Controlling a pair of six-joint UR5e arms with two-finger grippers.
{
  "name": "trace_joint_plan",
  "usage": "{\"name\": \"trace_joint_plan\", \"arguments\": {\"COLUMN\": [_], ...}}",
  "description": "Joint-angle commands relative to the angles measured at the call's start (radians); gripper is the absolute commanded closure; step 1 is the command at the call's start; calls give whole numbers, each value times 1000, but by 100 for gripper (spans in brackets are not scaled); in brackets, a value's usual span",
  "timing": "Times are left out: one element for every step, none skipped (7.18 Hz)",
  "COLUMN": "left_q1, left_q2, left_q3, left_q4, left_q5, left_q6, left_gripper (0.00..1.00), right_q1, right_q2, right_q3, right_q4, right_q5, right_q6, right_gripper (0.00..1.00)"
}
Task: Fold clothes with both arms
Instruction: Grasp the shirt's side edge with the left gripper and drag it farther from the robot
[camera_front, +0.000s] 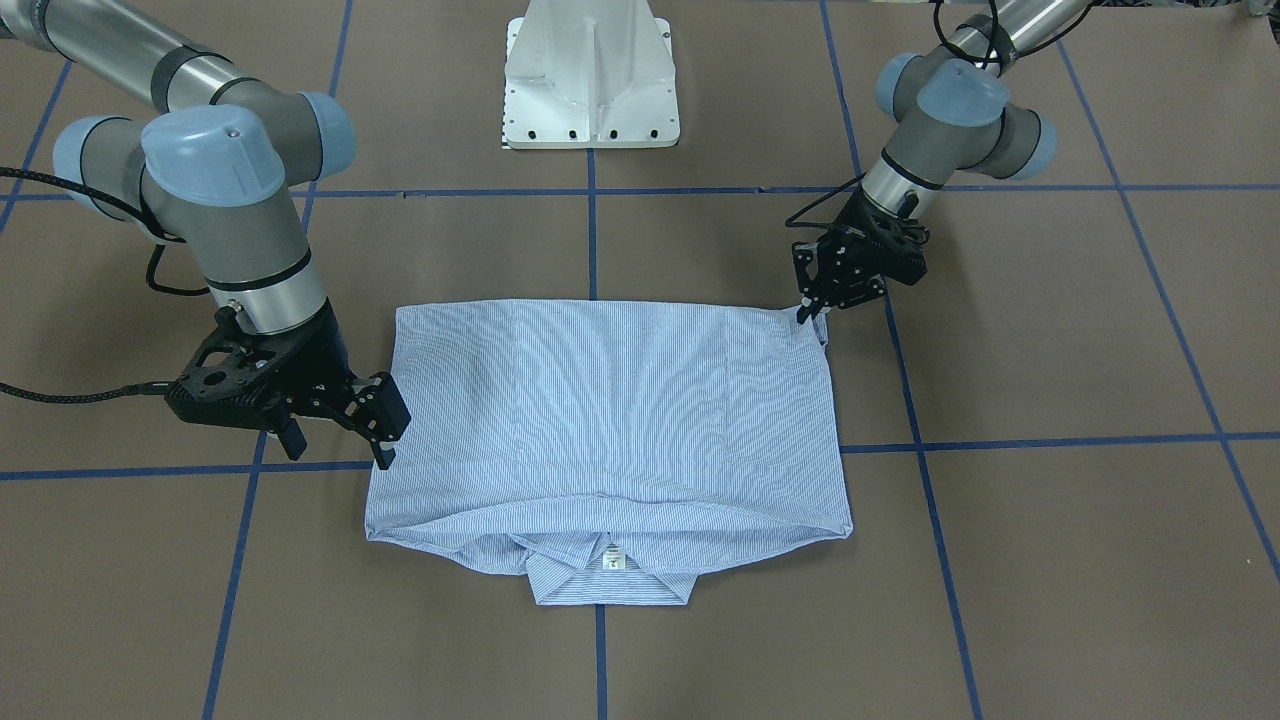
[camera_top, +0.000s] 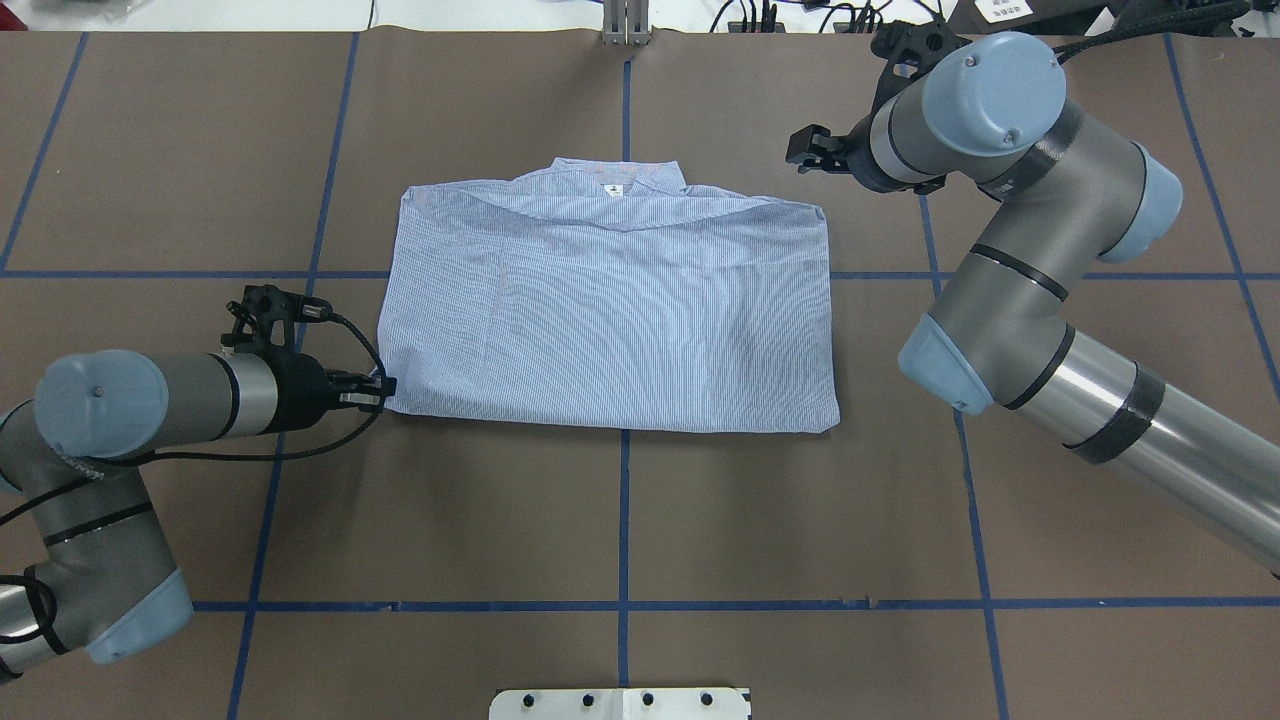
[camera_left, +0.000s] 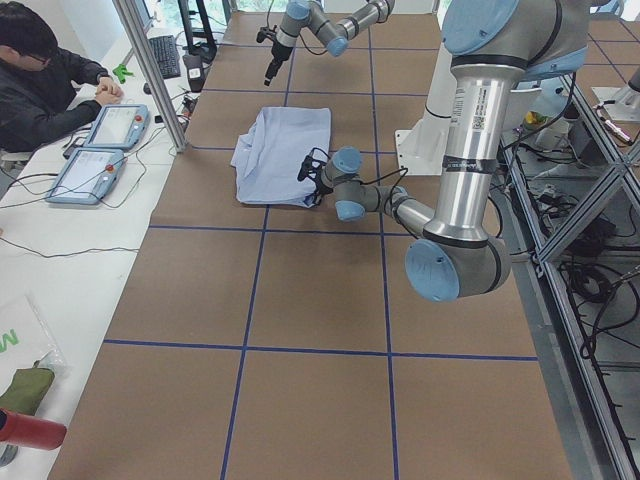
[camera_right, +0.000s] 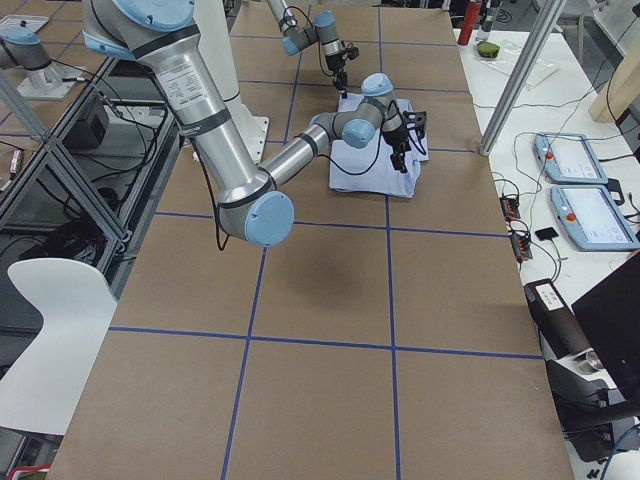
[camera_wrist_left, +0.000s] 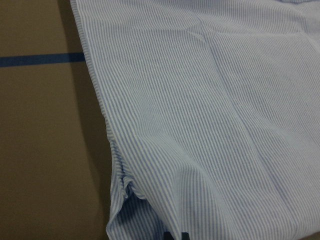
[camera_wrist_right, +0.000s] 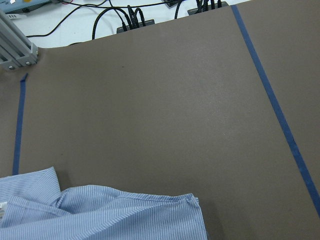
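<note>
I need to release the shirt's corner with my left gripper on the bare table (camera_front: 945, 689) beside the blue tape line, beyond the collar.
The light blue-and-white striped shirt (camera_front: 610, 420) (camera_top: 610, 310) lies folded into a flat rectangle on the brown table, its collar and white label on the side away from the robot. My left gripper (camera_front: 805, 312) is low at the shirt's near left corner (camera_top: 383, 392) and shut on that corner. In the left wrist view the cloth (camera_wrist_left: 200, 125) bunches toward the fingertips (camera_wrist_left: 175, 235). My right gripper (camera_front: 335, 445) is open and empty, raised beside the shirt's far right corner (camera_top: 815, 150). The right wrist view shows that corner of the shirt (camera_wrist_right: 100, 215) and part of the collar from above.
The white pedestal base (camera_front: 590, 80) stands on the robot's side of the shirt. Blue tape lines (camera_top: 624, 520) cross the brown table. In the exterior left view an operator (camera_left: 40, 80) sits by two tablets (camera_left: 100, 150) and an aluminium post (camera_left: 150, 70).
</note>
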Motion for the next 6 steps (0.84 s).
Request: {"name": "trace_joint_plan", "arguments": {"left_q1": [-147,-207,-258,-303,-333,-343], "left_q2": [-40,-145,-267,-379,-484,-588], "left_q3": [53,167,275,394,525,669], "left_q4": [17,43,80,109,109,105], "left_q5": [0,0,0,0,1,4], "left_q6": [95,102,126,146,158,192], "left_gripper": [100,100,100,100,100,100], "right_q1": [0,-2,-2,-2,-2,-3], "right_q2": [1,1,1,1,3,6], "right_q3": [0,0,0,0,2,2], "right_q4": [0,0,0,0,0,0], "right_q5": [0,0,0,0,0,2], "right_q6": [0,0,0,0,2,2], "right_gripper": [0,0,0,0,0,0]}}
